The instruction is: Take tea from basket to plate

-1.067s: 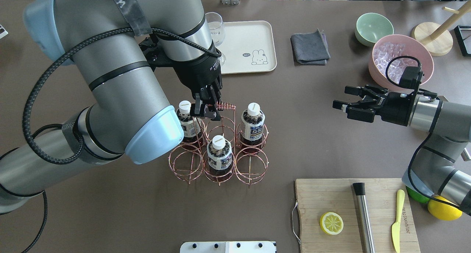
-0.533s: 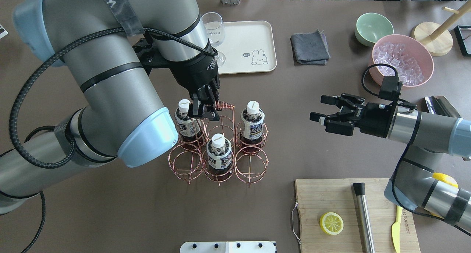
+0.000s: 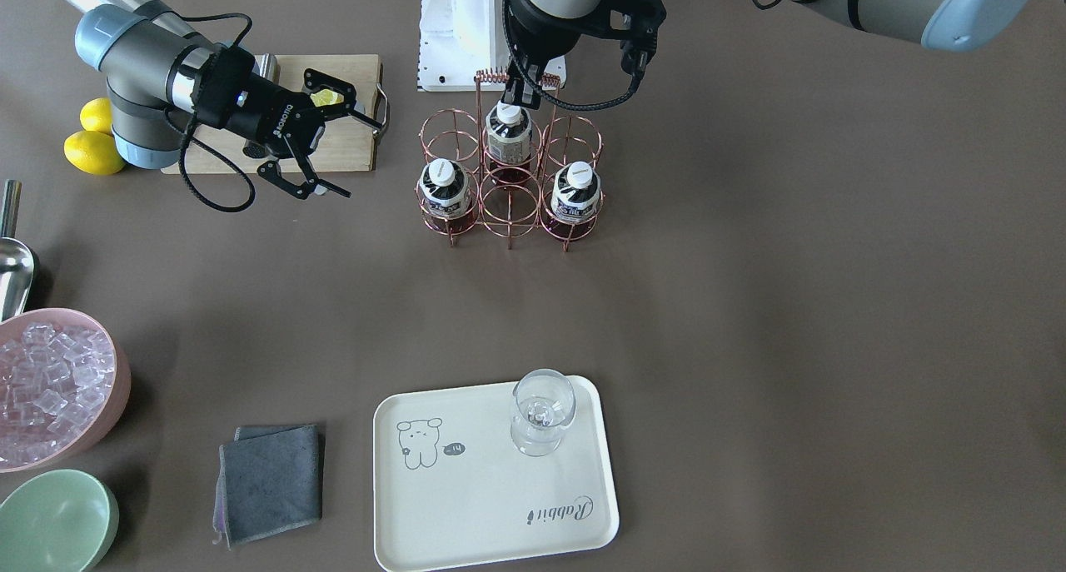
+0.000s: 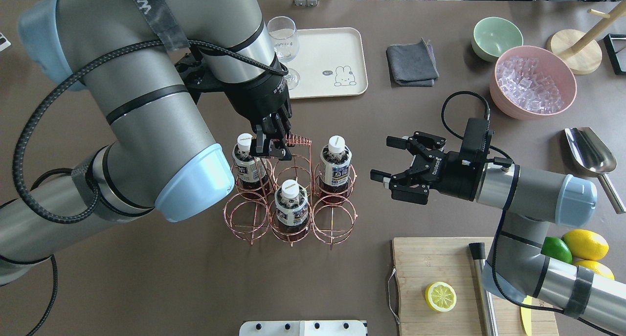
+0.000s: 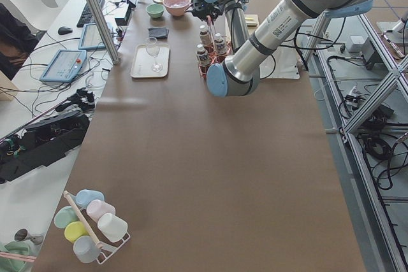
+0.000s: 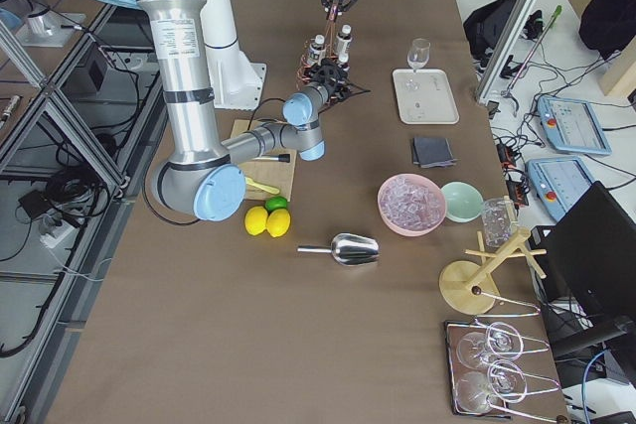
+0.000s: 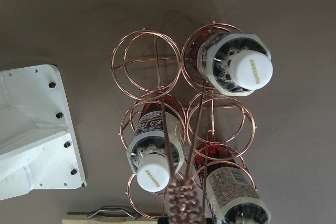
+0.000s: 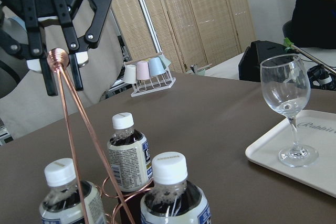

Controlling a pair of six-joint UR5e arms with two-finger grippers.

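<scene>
Next, I move my right gripper to the tea bottle nearest the cutting board and close it on the bottle's neck (image 3: 444, 184) (image 8: 171, 188), just below its white cap.
The copper wire basket (image 4: 335, 219) stands mid-table with three tea bottles in its rings: one at the back left (image 4: 247, 162), one at the front middle (image 4: 292, 206), one at the back right (image 4: 335, 167). My left gripper (image 4: 272, 148) is shut on the coil of the basket's handle (image 8: 58, 58), above the bottles. My right gripper (image 4: 384, 159) is open and empty, to the right of the basket, level with the back right bottle and apart from it. The cream plate (image 4: 337, 47) lies beyond the basket.
A wine glass (image 4: 285, 38) stands on the plate's left end. A grey cloth (image 4: 412, 63), a green bowl (image 4: 496, 36), a pink bowl of ice (image 4: 533, 81) and a metal scoop (image 4: 589, 152) lie at the right. A cutting board (image 4: 440, 267) is at the front right.
My right arm has swung left toward the basket, its gripper still open. My left gripper has stayed shut on the handle coil, and the basket has not moved.
</scene>
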